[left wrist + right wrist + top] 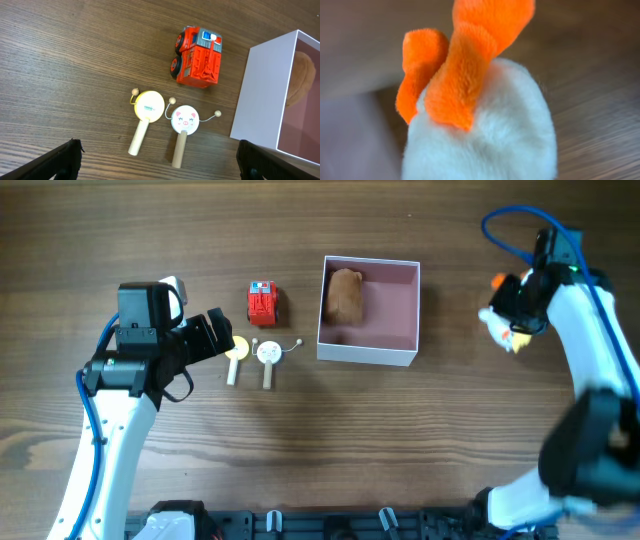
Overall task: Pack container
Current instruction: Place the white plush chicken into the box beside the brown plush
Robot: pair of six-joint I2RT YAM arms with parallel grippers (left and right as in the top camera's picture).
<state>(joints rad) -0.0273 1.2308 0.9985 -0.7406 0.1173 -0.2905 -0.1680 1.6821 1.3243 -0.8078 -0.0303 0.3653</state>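
Observation:
The red toy truck behind the rattles is next for my left gripper, which should go there and close on the truck's sides [263,302] [201,58] near its middle.
The container [366,352] is a square white box with a pink inside, at the table's middle; its white wall shows in the left wrist view [260,95]. A brown plush [345,295] lies in its left part. My right gripper [508,318] is to the right of the container, shut on a white and orange plush toy [480,125] that hides its fingers. My left gripper [161,165] is open and empty, just left of a yellow rattle [149,105] and a white pig-face rattle [185,119].
A red toy truck [262,302] stands left of the container, behind the two rattles [252,352]; it also shows in the left wrist view [197,57]. The table is dark wood.

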